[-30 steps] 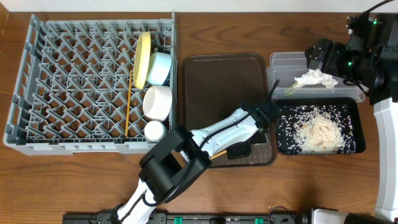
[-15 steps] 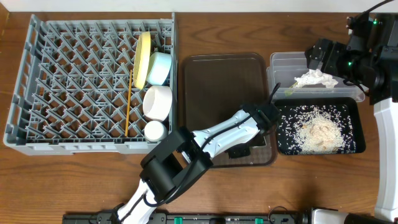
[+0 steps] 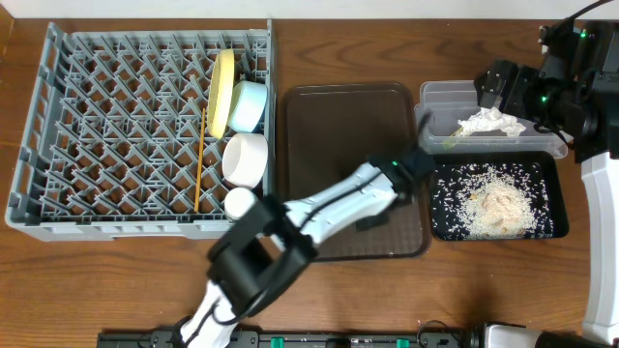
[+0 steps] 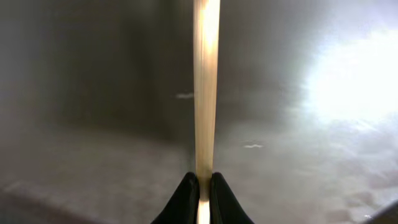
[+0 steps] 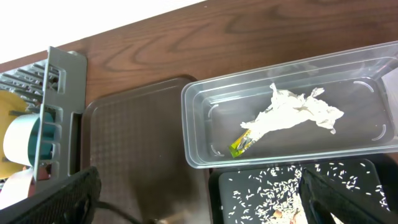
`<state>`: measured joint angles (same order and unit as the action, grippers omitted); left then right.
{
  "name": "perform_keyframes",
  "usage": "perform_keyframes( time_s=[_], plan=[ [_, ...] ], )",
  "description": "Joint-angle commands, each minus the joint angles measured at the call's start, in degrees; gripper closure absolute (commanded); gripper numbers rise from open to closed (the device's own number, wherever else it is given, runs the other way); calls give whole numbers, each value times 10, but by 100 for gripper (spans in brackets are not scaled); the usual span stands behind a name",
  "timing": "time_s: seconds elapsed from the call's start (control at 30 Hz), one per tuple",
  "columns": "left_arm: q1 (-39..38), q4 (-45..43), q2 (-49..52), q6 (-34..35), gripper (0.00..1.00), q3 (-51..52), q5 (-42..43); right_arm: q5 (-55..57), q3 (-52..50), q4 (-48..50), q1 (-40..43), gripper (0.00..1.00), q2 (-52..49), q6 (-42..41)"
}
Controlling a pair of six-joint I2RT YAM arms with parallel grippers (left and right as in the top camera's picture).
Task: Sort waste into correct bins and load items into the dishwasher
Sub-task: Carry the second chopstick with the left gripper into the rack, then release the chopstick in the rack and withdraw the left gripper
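Next, I lay the wooden chopstick, now held over the brown serving tray, along the other chopstick in the grey dishwasher rack [image 3: 200, 160] with my left gripper.
In the left wrist view my left gripper [image 4: 203, 180] is shut on a thin wooden chopstick [image 4: 206, 81], which points straight away over the brown serving tray [image 4: 93, 124]. Overhead, the left gripper [image 3: 410, 166] hangs over that tray's right edge, and the arm hides the held stick. The grey dishwasher rack [image 3: 97, 145] holds the yellow plate [image 3: 224, 92], light blue bowl [image 3: 249, 106], white bowl [image 3: 246, 158], white cup [image 3: 240, 203] and another chopstick [image 3: 199, 164]. My right gripper [image 5: 205, 205] stands wide open above the bins.
The clear tub [image 3: 440, 97] holds the crumpled napkin [image 3: 490, 122] and the green-yellow wrapper [image 3: 450, 142]. In front of it, the black tray [image 3: 546, 169] is strewn with rice scraps [image 3: 493, 205]. The brown serving tray [image 3: 338, 126] lies between rack and bins.
My left gripper has shut on the chopstick at the brown tray's front right. It has then risen and moved back along the tray's right edge. The right arm has stayed still.
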<state>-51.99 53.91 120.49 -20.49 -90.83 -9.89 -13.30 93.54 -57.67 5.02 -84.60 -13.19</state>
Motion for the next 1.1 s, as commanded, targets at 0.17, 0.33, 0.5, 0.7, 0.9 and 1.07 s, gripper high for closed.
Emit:
perform_keyframes(
  time_s=[0.17, 0.33, 0.5, 0.7, 0.9, 1.07],
  plan=[
    [141, -11, -202, 177, 92, -21, -29, -2, 1, -1, -2, 1, -2, -5],
    [246, 0, -301, 191, 93, -21, 10, -2, 1, -1, -2, 1, -2, -5],
    [332, 25, -337, 190, 93, -21, 30, -2, 1, -1, -2, 1, -2, -5],
    [391, 30, -317, 180, 93, 22, 7, -2, 1, -1, -2, 1, -2, -5],
    [458, 28, -283, 162, 92, 47, 7, -2, 1, -1, -2, 1, -2, -5],
    [472, 18, -233, 111, 93, 60, 48, -2, 1, -1, -2, 1, -2, -5]
  ],
)
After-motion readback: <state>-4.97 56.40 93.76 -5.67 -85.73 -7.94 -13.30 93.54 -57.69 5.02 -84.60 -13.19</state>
